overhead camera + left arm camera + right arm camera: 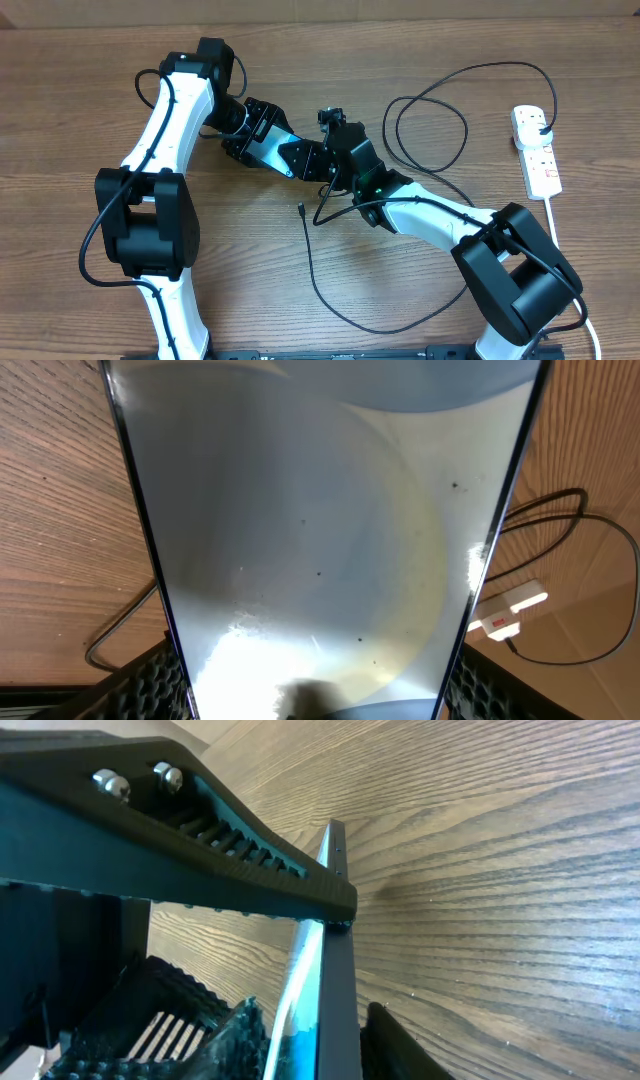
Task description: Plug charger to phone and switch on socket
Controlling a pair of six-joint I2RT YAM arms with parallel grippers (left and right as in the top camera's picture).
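The left gripper spans the phone's screen from above, so the right gripper should keep hold of the phone while the left gripper backs away and takes its near edge (270, 166) again.
The phone (320, 530) fills the left wrist view, its lit pale screen held between the ribbed pads of my left gripper (320, 695). In the right wrist view its thin edge (335, 1010) stands between the fingers of my right gripper (320, 1045), which close on it. In the overhead view both grippers, left (303, 160) and right (338, 165), meet above the table's middle with the phone between them. The charger cable's connector tip (301, 208) lies loose on the table just below them. Its plug (541, 125) sits in the white socket strip (537, 160).
The black cable loops across the wood table behind the right arm (430, 130) and curves along the front (370, 328). The socket strip also shows in the left wrist view (510, 612). Its white cord (556, 225) runs down the right edge.
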